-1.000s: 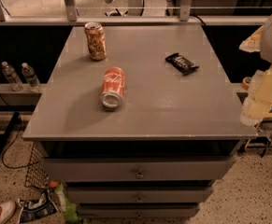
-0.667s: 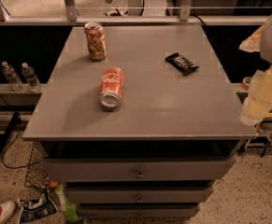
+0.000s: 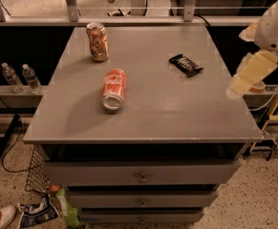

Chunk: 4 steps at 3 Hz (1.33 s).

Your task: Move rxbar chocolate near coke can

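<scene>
My gripper needs to next go to the middle of the rxbar chocolate (image 3: 185, 64) and close there, so both ends of the black wrapper stay free.
The rxbar chocolate (image 3: 186, 65) is a black wrapper with white lettering, lying flat on the grey table top (image 3: 176, 113) at the right rear. The coke can (image 3: 114, 88) is red and lies on its side at the left middle, its silver end facing the front. My gripper (image 3: 238, 87) hangs at the table's right edge, pale yellow under the white arm, to the right of the bar and a little nearer the front. It holds nothing that I can see.
A tan-and-orange patterned can (image 3: 98, 42) stands upright at the rear left. The table has drawers (image 3: 142, 178) below. Two water bottles (image 3: 21, 78) stand on a ledge at left. A railing (image 3: 129, 13) runs behind. A shoe and litter lie on the floor.
My gripper has moved to the left and toward the back, closer to the table's right edge. The cans and the bar have not moved.
</scene>
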### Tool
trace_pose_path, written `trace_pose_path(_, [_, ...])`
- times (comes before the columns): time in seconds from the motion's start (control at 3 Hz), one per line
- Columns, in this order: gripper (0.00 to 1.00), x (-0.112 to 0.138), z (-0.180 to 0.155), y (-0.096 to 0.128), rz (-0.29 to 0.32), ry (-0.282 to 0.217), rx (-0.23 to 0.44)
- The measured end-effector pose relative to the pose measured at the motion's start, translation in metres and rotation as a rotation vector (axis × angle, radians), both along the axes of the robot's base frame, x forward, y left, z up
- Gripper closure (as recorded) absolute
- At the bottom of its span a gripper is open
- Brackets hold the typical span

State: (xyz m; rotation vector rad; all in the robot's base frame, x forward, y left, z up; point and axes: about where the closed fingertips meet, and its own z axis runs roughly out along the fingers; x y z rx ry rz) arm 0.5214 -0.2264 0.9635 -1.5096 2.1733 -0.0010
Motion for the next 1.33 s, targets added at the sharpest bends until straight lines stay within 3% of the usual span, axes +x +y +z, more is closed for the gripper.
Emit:
trace_pose_path(0.33, [0.0, 0.065, -0.002, -0.006, -0.081, -0.043, 0.133])
trace_pose_path(0.67, [0.0, 0.118, -0.014, -0.01, -0.208, -0.044, 0.192])
trace_pose_path(1.33, [0.0, 0.189, -0.077, -0.001, -0.45, 0.043, 0.212])
